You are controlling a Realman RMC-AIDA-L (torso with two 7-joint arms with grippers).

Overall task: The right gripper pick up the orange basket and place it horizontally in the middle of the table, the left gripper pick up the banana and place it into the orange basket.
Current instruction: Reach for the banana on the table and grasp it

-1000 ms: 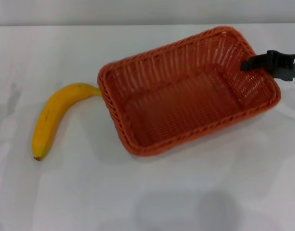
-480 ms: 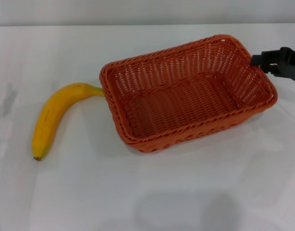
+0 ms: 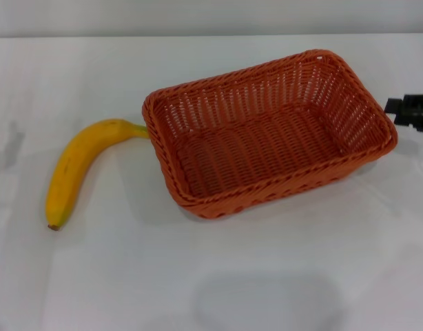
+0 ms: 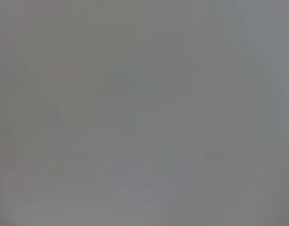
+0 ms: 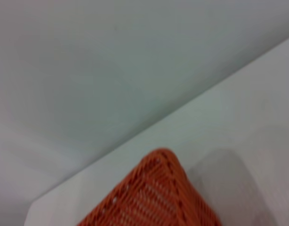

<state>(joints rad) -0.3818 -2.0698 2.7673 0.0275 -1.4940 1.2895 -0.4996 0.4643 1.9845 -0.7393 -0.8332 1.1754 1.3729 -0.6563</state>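
Next, my left gripper moves to the banana's curved middle (image 3: 78, 152), between the banana's stem and its dark end, and closes there.
The orange basket (image 3: 266, 134) rests flat on the white table (image 3: 198, 276), right of centre, with its long side slightly slanted and nothing inside. The yellow banana (image 3: 77, 165) lies to its left, stem tip touching the basket's left corner. My right gripper (image 3: 394, 112) is at the right edge of the head view, just off the basket's right end, apart from it, open and holding nothing. One basket corner (image 5: 154, 197) shows in the right wrist view. My left gripper is out of view, and the left wrist view shows only a plain grey surface.
The table's far edge (image 3: 211, 36) meets a pale wall behind the basket. Bare tabletop lies in front of the basket and banana and to the far left.
The right gripper let go of the basket's right wall and drew back to the right. The basket settled flat on the table. The banana has not moved.
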